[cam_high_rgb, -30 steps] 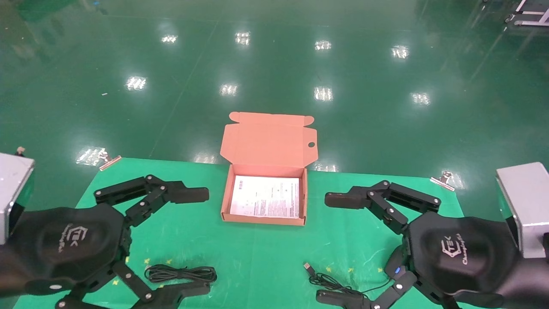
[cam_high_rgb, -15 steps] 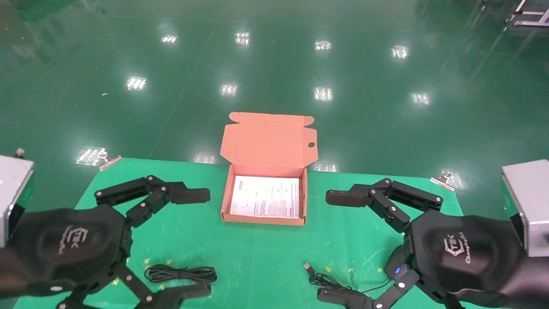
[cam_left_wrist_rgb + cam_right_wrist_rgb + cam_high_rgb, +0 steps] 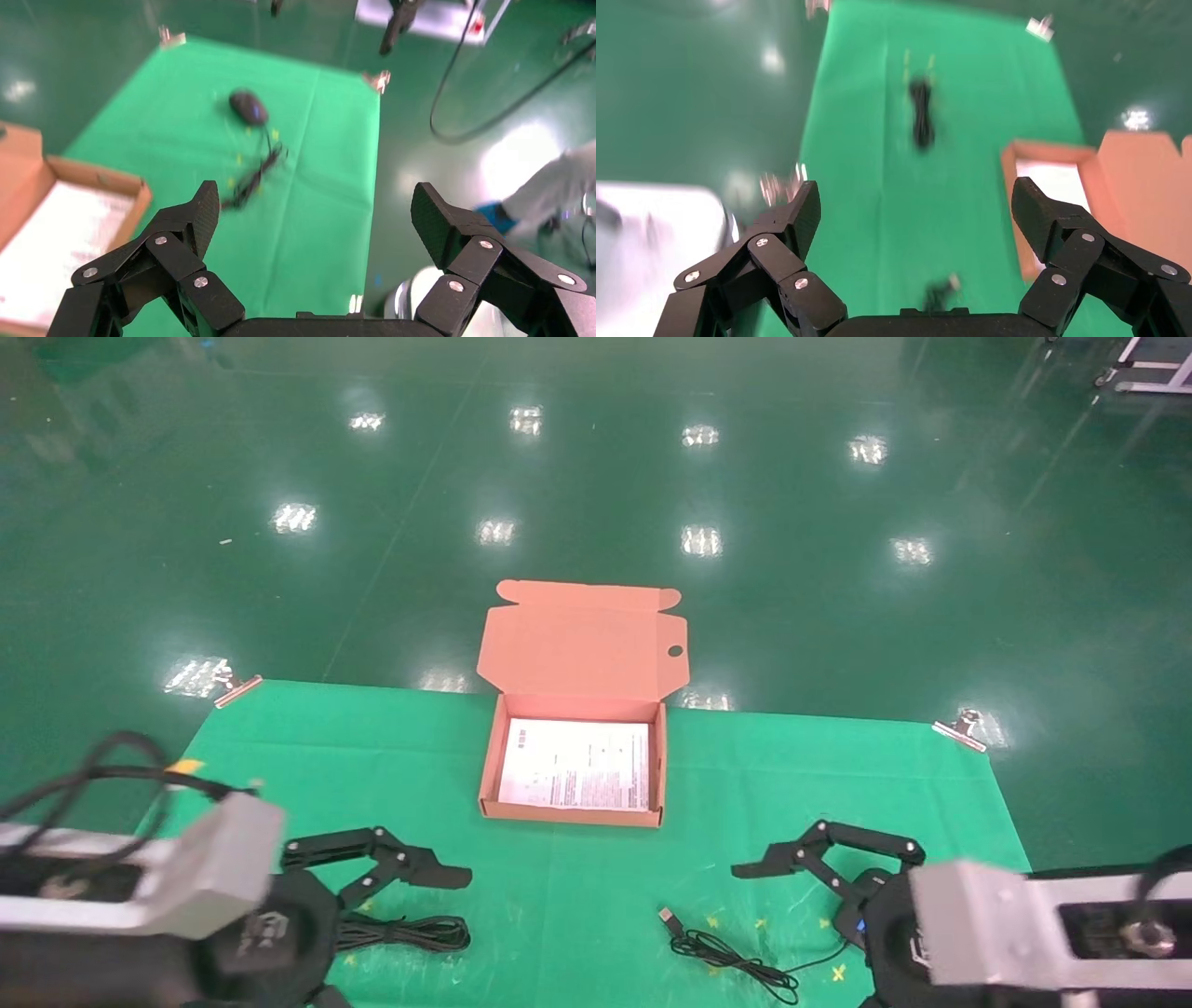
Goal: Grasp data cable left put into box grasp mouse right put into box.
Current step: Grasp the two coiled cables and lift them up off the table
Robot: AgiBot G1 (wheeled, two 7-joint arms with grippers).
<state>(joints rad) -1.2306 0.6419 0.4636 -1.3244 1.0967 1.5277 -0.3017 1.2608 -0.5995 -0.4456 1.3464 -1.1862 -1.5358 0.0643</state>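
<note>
Left gripper will grip the tied middle [image 3: 398, 932] of the data cable, leaving its looped end beyond the fingers.
The orange-brown box [image 3: 570, 817] stands open at mid-table, lid [image 3: 582, 640] up and white sheet inside. The data cable [image 3: 402, 932], a black bundle, lies at front left, under my open left gripper [image 3: 447, 947]. The mouse [image 3: 852, 915] is mostly hidden under my open right gripper [image 3: 745, 947]; its thin cord [image 3: 731, 957] and silver plug [image 3: 667, 917] lie at front right. The left wrist view shows its open gripper [image 3: 316, 203], the mouse [image 3: 248, 107] and the box [image 3: 98, 179]. The right wrist view shows its open gripper [image 3: 916, 203], the data cable [image 3: 921, 116] and the box [image 3: 1018, 210].
A green mat [image 3: 577, 887] covers the table, held by clips at its far corners [image 3: 237, 689] [image 3: 959, 728]. Beyond the far edge is a shiny green floor. The lower finger of each gripper is cut off by the head view's bottom edge.
Both arms have dropped towards the front of the table, but the grippers are still well above the data cable and the mouse. Both stay open. The objects have not moved.
</note>
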